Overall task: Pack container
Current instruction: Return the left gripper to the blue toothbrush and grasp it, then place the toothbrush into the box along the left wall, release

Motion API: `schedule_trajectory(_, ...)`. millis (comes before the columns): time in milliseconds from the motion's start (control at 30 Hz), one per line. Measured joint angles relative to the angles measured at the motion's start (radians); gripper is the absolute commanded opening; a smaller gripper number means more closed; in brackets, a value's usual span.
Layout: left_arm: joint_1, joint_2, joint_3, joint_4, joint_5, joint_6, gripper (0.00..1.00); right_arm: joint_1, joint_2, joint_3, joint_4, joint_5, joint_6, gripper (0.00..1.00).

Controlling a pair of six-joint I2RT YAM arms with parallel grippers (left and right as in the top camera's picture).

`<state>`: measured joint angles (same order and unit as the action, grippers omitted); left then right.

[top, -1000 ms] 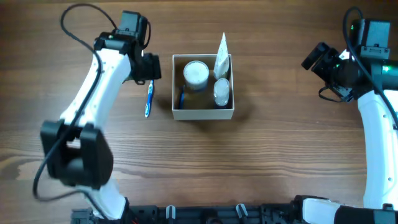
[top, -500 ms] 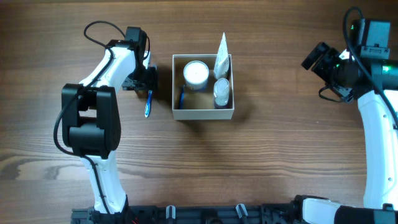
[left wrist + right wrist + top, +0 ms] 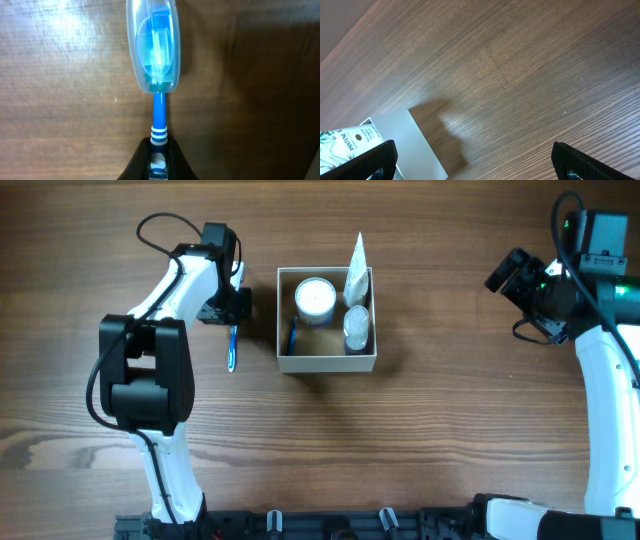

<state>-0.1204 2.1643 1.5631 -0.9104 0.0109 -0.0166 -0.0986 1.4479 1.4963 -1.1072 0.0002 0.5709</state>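
I need to use my left gripper to set the blue toothbrush free between the white-lidded jar and the container's side [image 3: 291, 318], by the small blue thing.
The container [image 3: 326, 362], a square white-walled box with a tan inside, stands mid-table. It holds a round white-lidded jar [image 3: 315, 298], a white tube [image 3: 356, 268] and a small bottle [image 3: 355, 328]. Left of it lies a blue toothbrush [image 3: 232, 350] with a clear cap over its head [image 3: 152, 47]. My left gripper [image 3: 233, 318] is shut on the toothbrush's striped handle [image 3: 158, 112], which sits pinched between the black fingers [image 3: 143, 160]. My right gripper [image 3: 505, 275] hangs open far to the right, with nothing between its fingertips [image 3: 380, 155]. The container's white wall [image 3: 420, 150] shows low in the right wrist view.
Something small and blue [image 3: 292, 338] leans in the container's left side. The tube's printed end [image 3: 345, 140] peeks in at the right wrist view's lower left. Bare wood surrounds the box on all sides but the left.
My left arm swung in over the toothbrush and its jaws closed on the handle. The toothbrush shifted slightly left. The right arm stayed still.
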Motion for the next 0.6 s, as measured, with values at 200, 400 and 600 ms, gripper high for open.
schedule_trajectory(200, 0.000, -0.036, -0.006, -0.077, 0.007, -0.037, 0.04, 0.000, 0.000, 0.000, 0.000, 0.000, 0.000, 1.00)
schedule_trajectory(400, -0.066, -0.314, -0.012, -0.104, 0.019, -0.088, 0.04, 0.000, 0.000, 0.000, 0.000, 0.000, 0.000, 1.00)
schedule_trajectory(600, -0.272, -0.485, -0.005, -0.006, 0.028, -0.143, 0.04, 0.000, 0.000, 0.000, 0.000, 0.000, 0.000, 1.00)
